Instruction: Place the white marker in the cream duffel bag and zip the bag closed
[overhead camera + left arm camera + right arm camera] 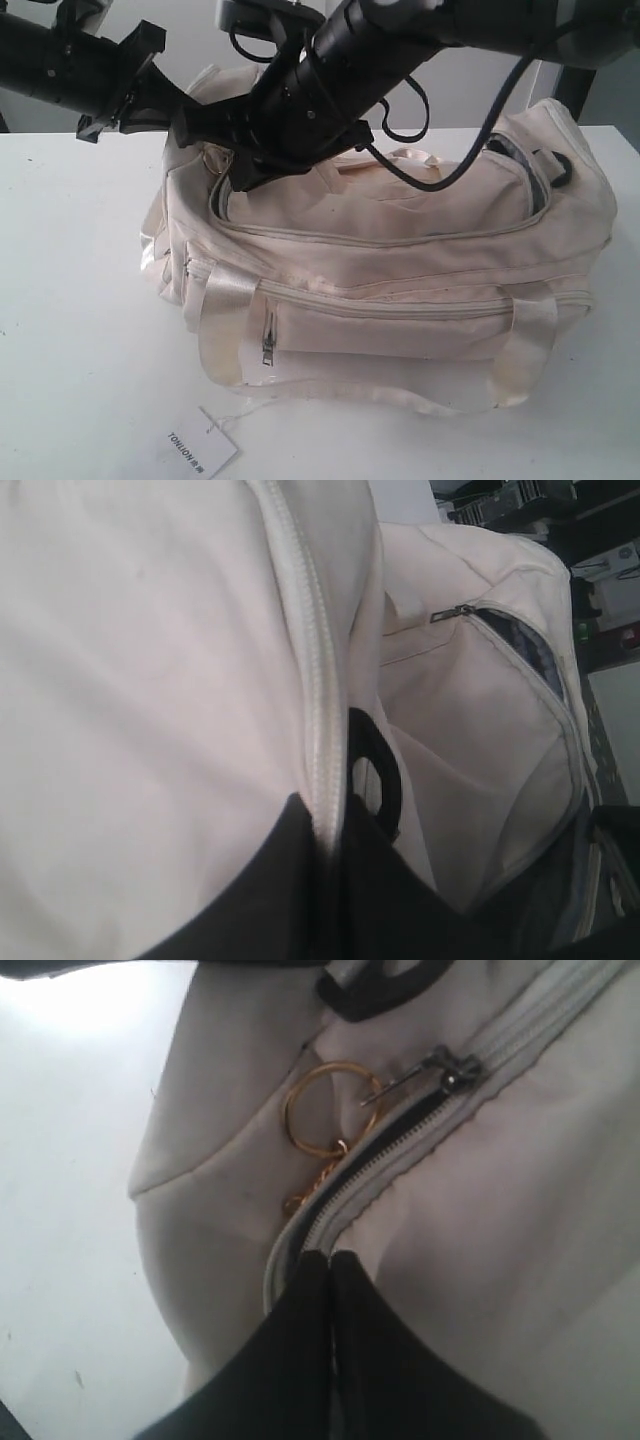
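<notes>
The gold ring pull hangs free beside the slider, so the robot's right gripper should move outward, open and close on the ring (333, 1109) before it pulls the zipper further.
The cream duffel bag (400, 260) lies on the white table (70, 300). The white marker is not visible in any view. My left gripper (328, 825) is shut on a folded edge of the bag's fabric (310, 660), which runs up from between its fingers. My right gripper (331, 1255) reaches across to the bag's left end (235, 175). It is shut, with its tips against the top zipper and nothing visible between the fingers. The gold ring pull (287, 1115) hangs free beside the slider (455, 1072). The zipper gapes dark between slider and fingertips.
A white paper tag (195, 450) lies on a thread in front of the bag. Shiny handles (225, 300) drape down the front beside the pocket zip pull (268, 345). The bag's right end is open, showing grey lining (540, 185). My right arm's black cable (420, 180) hangs above the bag.
</notes>
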Controlling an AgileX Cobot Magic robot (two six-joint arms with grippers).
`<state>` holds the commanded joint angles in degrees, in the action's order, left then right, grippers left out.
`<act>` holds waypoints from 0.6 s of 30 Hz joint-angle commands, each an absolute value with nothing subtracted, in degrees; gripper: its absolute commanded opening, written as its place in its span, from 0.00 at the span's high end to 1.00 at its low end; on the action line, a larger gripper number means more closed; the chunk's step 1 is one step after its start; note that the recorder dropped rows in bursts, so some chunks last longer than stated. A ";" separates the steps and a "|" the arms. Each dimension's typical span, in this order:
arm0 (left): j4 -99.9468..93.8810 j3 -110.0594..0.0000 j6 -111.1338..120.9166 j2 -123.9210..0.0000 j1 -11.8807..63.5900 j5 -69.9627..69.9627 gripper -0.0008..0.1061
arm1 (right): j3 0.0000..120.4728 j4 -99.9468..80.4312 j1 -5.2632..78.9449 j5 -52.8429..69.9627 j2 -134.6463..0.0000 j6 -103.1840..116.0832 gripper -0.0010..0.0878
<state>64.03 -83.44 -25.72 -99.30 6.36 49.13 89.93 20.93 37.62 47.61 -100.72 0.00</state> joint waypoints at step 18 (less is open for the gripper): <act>67.13 -83.44 -25.72 -99.30 6.36 50.64 0.99 | 87.27 11.73 37.62 50.51 -97.16 6.27 0.99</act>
<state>67.13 -83.44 -25.72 -99.30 6.36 50.64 87.27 11.73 37.62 50.51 -97.16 6.27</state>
